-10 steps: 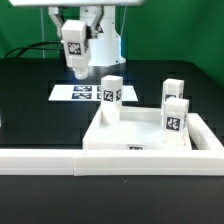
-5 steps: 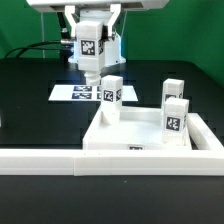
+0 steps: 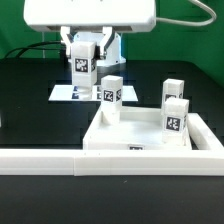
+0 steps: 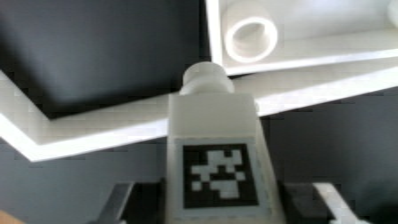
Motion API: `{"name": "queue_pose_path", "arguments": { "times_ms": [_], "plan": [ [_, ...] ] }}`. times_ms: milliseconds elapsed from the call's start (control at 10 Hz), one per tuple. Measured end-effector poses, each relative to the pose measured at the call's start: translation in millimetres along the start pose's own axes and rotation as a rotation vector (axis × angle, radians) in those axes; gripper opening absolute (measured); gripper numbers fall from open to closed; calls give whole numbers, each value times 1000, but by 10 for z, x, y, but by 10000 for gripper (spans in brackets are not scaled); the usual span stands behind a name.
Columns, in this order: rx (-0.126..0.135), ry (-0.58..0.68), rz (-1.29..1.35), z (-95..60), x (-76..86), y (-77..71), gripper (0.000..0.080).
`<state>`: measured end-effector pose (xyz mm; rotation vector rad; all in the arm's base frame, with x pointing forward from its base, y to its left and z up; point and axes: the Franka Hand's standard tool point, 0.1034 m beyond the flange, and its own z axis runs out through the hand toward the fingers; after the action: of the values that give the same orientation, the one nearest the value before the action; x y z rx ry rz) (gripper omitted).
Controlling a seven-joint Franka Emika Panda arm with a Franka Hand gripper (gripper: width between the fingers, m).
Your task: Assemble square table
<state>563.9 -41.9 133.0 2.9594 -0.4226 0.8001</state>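
Note:
My gripper is to let go of the white leg block in the slab's empty front corner socket (image 3: pixel 100 137) (image 4: pixel 253 39), near the long rail.
My gripper (image 3: pixel 85 57) is shut on a white tagged leg block (image 3: pixel 84 70) and holds it in the air above the front left corner of the square table slab (image 3: pixel 135 137). The slab lies rim up. Three leg blocks stand in its sockets: one at the back left (image 3: pixel 111 95) and two on the exterior view's right (image 3: pixel 174 92) (image 3: pixel 176 116). In the wrist view the held leg (image 4: pixel 217 120) points out from between the fingers (image 4: pixel 329 200). An empty round corner socket (image 4: pixel 251 40) shows beyond it.
The long white L-shaped rail (image 3: pixel 60 160) runs along the slab's front and right side; it also shows in the wrist view (image 4: pixel 89 135). The marker board (image 3: pixel 66 93) lies on the black table behind the slab.
The gripper has carried the leg toward the exterior view's right and closer to the slab, and has turned. The arm's white wrist now fills the top of the view.

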Motion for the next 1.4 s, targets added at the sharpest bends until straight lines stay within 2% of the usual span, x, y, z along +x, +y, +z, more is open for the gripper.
{"name": "queue_pose_path", "arguments": {
  "times_ms": [100,200,500,600,700,1000,1200,1400],
  "plan": [
    [-2,-1,-1,92,-75,20,291],
    [6,-5,1,126,-87,-22,291],
    [28,-1,-5,176,-28,-257,291],
    [33,-7,-13,248,-65,-380,291],
    [32,-11,-23,334,-77,-430,291],
    [33,-19,-35,405,-86,-480,291],
    [35,-24,-35,315,-37,-425,291],
    [22,-25,-39,399,-112,-372,291]
  ]
}}
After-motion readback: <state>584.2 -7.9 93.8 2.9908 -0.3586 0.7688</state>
